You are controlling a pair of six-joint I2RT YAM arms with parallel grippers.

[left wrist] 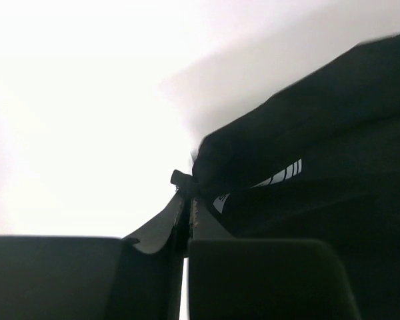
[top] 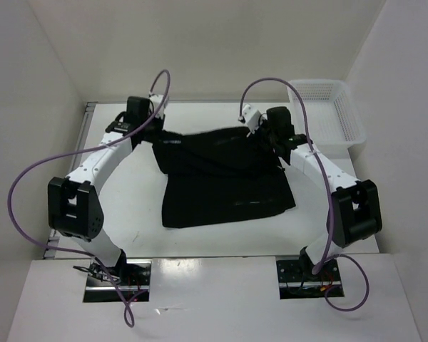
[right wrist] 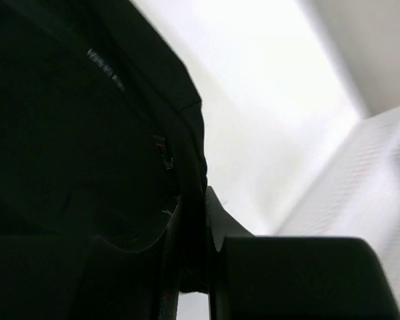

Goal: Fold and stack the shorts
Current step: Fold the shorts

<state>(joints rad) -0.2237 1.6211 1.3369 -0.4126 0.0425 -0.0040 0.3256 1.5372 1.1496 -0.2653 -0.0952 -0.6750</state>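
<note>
I should use my right gripper to lay the shorts' lifted edge down on their near corner on the basket's side (top: 281,211).
The black shorts (top: 225,182) lie in the middle of the table, their far edge lifted off the surface between the two grippers. My left gripper (top: 155,135) is shut on the far left corner of the shorts (left wrist: 300,193); the left wrist view shows its tips (left wrist: 188,200) pinched on the cloth beside a white printed logo. My right gripper (top: 272,139) is shut on the far right corner; in the right wrist view the cloth (right wrist: 87,133) runs down between its fingers (right wrist: 193,220).
A white mesh plastic basket (top: 327,114) stands at the far right corner of the table, just right of my right gripper; it also shows in the right wrist view (right wrist: 367,187). White walls close in the table on the left, back and right.
</note>
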